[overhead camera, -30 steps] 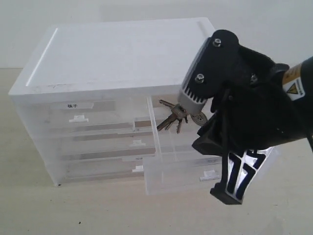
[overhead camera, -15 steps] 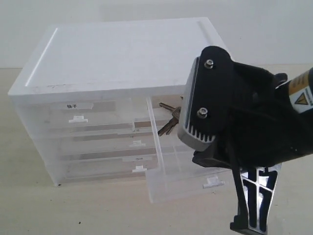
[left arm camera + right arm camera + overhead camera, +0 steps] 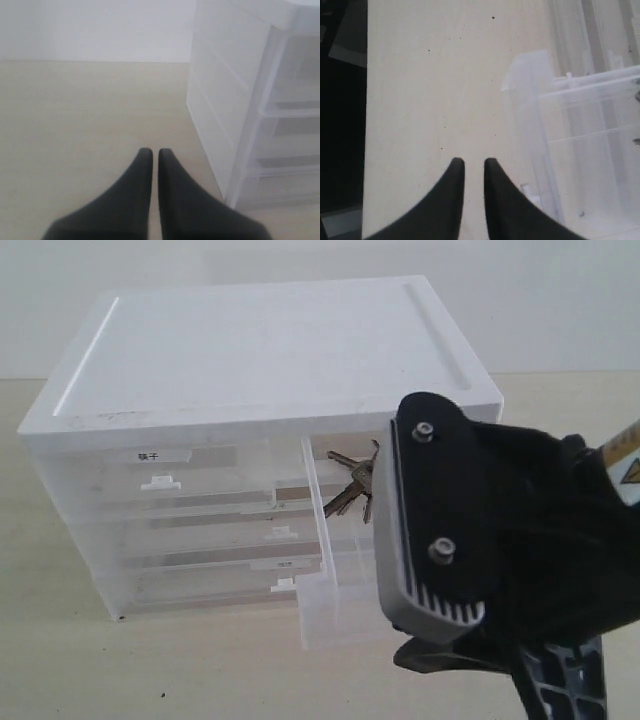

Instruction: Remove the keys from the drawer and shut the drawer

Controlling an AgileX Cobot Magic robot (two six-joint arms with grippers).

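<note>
The keys lie far back near the cabinet's top edge, so I need to first pull the drawer out farther by the drawer's front edge (image 3: 546,182) with my right gripper.
The keys (image 3: 352,485) lie inside the half-width translucent drawer (image 3: 318,530), which stands pulled out from the top right of the white cabinet (image 3: 250,340). My right arm's black wrist housing (image 3: 470,530) fills the lower right of the exterior view and covers most of the drawer's front. In the right wrist view my right gripper (image 3: 474,162) hangs over bare table beside the drawer (image 3: 580,150), jaws a little apart and empty. My left gripper (image 3: 151,151) is shut, empty, over the table next to the cabinet's side (image 3: 235,100).
A half-width drawer with a black-lettered label (image 3: 160,475) sits at the top left of the cabinet, with full-width drawers (image 3: 200,540) below it. A dark area (image 3: 342,125) borders the table's edge in the right wrist view.
My right arm has dropped lower and nearer the camera, leaving the keys partly in view and hiding the drawer's front and tab handle. The keys stay in the drawer.
</note>
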